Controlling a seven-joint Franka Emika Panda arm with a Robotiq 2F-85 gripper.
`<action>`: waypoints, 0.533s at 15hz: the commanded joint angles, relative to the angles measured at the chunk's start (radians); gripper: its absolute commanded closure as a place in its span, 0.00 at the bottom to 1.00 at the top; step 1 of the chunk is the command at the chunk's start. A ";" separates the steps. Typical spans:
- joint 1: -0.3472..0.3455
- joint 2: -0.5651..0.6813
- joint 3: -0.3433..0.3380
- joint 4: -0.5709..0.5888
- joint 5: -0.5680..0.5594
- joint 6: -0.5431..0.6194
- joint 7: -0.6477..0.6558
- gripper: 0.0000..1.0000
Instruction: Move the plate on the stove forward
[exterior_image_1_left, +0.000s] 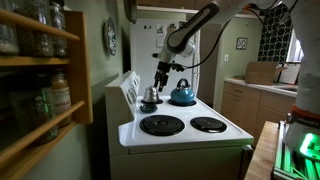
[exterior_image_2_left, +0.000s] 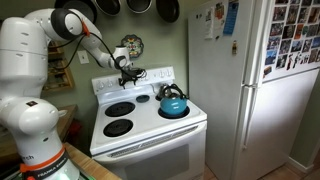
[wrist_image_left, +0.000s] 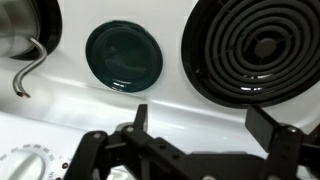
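Note:
The robot's gripper will next move to the plate's rim (exterior_image_1_left: 150, 110) (wrist_image_left: 158, 72) on the side facing the bare coil burner and close there.
The plate (wrist_image_left: 124, 55) is a small dark teal round dish lying flat on the white stove top (wrist_image_left: 150, 105), between a black coil burner (wrist_image_left: 255, 45) and a silver pot (wrist_image_left: 20, 35). My gripper (wrist_image_left: 205, 122) is open and empty, its two fingers hanging above bare white stove surface beside the plate, not touching it. In both exterior views the gripper (exterior_image_1_left: 162, 76) (exterior_image_2_left: 128, 73) hovers over the rear of the stove (exterior_image_1_left: 185, 137) (exterior_image_2_left: 150, 133) near the back panel. I can make out the plate in both exterior views.
A blue kettle (exterior_image_1_left: 182, 95) (exterior_image_2_left: 173, 103) sits on a front burner. The small silver pot (exterior_image_1_left: 150, 97) stands beside the gripper. Two left coil burners (exterior_image_1_left: 162, 124) are bare. A white fridge (exterior_image_2_left: 255, 90) stands beside the stove. Control knobs (wrist_image_left: 25, 160) line the back panel.

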 joint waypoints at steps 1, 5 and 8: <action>-0.024 0.103 0.029 0.066 -0.053 0.029 -0.081 0.00; -0.004 0.192 0.002 0.130 -0.148 0.040 -0.053 0.00; -0.011 0.252 0.010 0.178 -0.185 0.040 -0.067 0.00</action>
